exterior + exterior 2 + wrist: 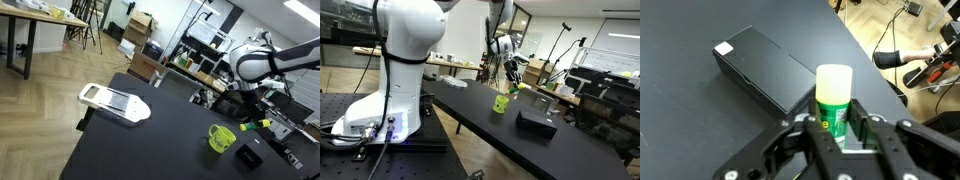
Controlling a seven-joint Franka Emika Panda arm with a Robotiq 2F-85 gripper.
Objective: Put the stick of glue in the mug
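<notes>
The robot's gripper will release the glue stick inside the lime mug (223, 135) that stands next to the flat black box.
My gripper (837, 128) is shut on the stick of glue (834, 88), which has a pale yellow cap and a green labelled body and lies roughly level between the fingers. In an exterior view the gripper (250, 118) holds the glue (255, 125) above the black table, to the right of and higher than the lime mug (221, 138). In the other exterior view the mug (501, 102) stands below and left of the gripper (517, 84). The mug is out of the wrist view.
A flat black box (760, 65) lies on the black table below the gripper; it also shows in both exterior views (250, 157) (535, 122). A white flat tool (113, 102) lies at the table's far left. The table edge (872, 60) is close by.
</notes>
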